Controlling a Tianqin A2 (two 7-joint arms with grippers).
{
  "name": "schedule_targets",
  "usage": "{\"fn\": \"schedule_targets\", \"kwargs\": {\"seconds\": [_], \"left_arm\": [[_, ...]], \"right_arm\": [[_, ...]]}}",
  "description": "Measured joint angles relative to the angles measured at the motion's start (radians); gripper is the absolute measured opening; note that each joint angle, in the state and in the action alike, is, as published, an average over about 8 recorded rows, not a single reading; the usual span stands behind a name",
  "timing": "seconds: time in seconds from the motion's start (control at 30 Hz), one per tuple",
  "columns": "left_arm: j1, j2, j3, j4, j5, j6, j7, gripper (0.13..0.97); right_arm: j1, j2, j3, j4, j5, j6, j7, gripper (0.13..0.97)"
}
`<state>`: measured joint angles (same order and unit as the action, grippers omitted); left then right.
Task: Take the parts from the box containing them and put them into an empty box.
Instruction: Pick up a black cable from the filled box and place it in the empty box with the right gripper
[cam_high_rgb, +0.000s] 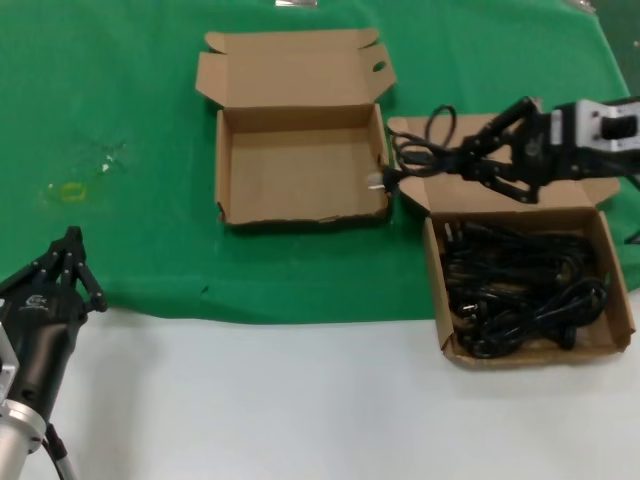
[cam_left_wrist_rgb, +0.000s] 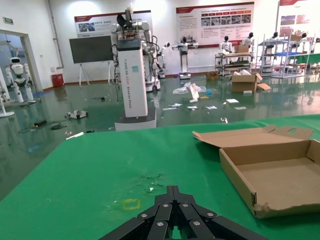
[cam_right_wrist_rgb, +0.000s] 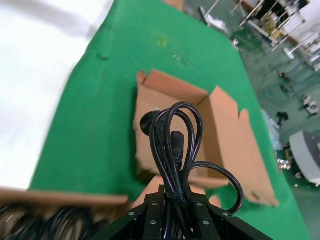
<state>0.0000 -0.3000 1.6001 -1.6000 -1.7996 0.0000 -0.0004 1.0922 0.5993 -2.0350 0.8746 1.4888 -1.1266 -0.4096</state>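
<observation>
Next, my right gripper lets go of the black power cord on the empty box's bottom (cam_high_rgb: 308, 184) (cam_right_wrist_rgb: 167, 137), toward the side of that box opposite its lid.
My right gripper (cam_high_rgb: 468, 155) is shut on a looped black power cord (cam_high_rgb: 425, 150) and holds it in the air above the open lid of the right box (cam_high_rgb: 610, 270), beside the empty box (cam_high_rgb: 300, 205). The cord's white-tipped plug hangs at the empty box's right wall. In the right wrist view the cord (cam_right_wrist_rgb: 175, 145) loops out from the shut gripper (cam_right_wrist_rgb: 176, 197) over the empty box (cam_right_wrist_rgb: 220, 125). The right box holds several more black cords (cam_high_rgb: 520, 290). My left gripper (cam_high_rgb: 70, 245) is shut and empty at the near left; it also shows in the left wrist view (cam_left_wrist_rgb: 173, 192).
A green cloth (cam_high_rgb: 120, 100) covers the far part of the table, and a white surface (cam_high_rgb: 260, 400) lies near me. A small yellow mark (cam_high_rgb: 70, 192) sits on the cloth at the left. The empty box's lid (cam_high_rgb: 290, 65) lies open at the back.
</observation>
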Motion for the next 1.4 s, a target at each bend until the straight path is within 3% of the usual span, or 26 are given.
{"fn": "schedule_targets", "kwargs": {"seconds": [0.57,1.03,1.4], "left_arm": [[0.000,0.000,0.000,0.000,0.000,0.000,0.000,0.144],[0.000,0.000,0.000,0.000,0.000,0.000,0.000,0.144],[0.000,0.000,0.000,0.000,0.000,0.000,0.000,0.144]], "right_arm": [[0.108,-0.274,-0.001,-0.299,0.030,0.124,-0.195,0.212],[0.265,-0.478,0.057,-0.746,0.068,0.222,-0.492,0.212],[0.281,-0.544,0.088,-0.851,0.070,0.339,-0.589,0.212]]}}
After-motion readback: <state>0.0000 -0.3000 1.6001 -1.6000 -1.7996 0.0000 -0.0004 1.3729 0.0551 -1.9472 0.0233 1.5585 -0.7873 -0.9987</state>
